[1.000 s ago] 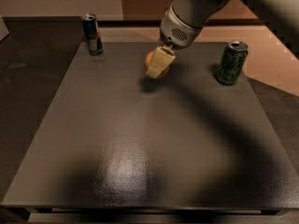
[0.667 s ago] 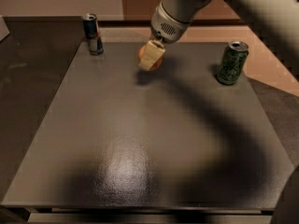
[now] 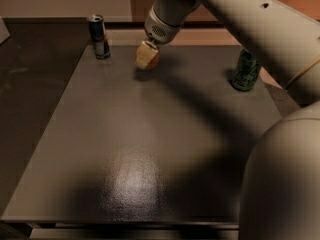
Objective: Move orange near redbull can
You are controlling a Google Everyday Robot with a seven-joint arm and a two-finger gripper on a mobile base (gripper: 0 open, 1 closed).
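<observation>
The robot's gripper will release the orange on the dark table point(image 3: 126, 53) beside the redbull can, on the side of that can facing the green can.
The redbull can point(image 3: 99, 36), slim, blue and silver, stands upright at the far left corner of the dark table point(image 3: 125, 149). My gripper point(image 3: 147, 56) hangs from the arm near the table's far edge, to the right of the can. It is shut on the orange point(image 3: 152, 61), of which only a bit of orange skin shows between the pale fingers point(image 3: 144, 54). The orange sits just above or on the table top, about a can's height away from the redbull can.
A wider dark green can point(image 3: 245, 70) stands upright at the far right of the table. My arm point(image 3: 250, 24) crosses the upper right of the view, and its bulky base point(image 3: 285, 184) fills the lower right corner.
My gripper has carried the orange leftward along the far side of the table, away from the green can and closer to the redbull can.
</observation>
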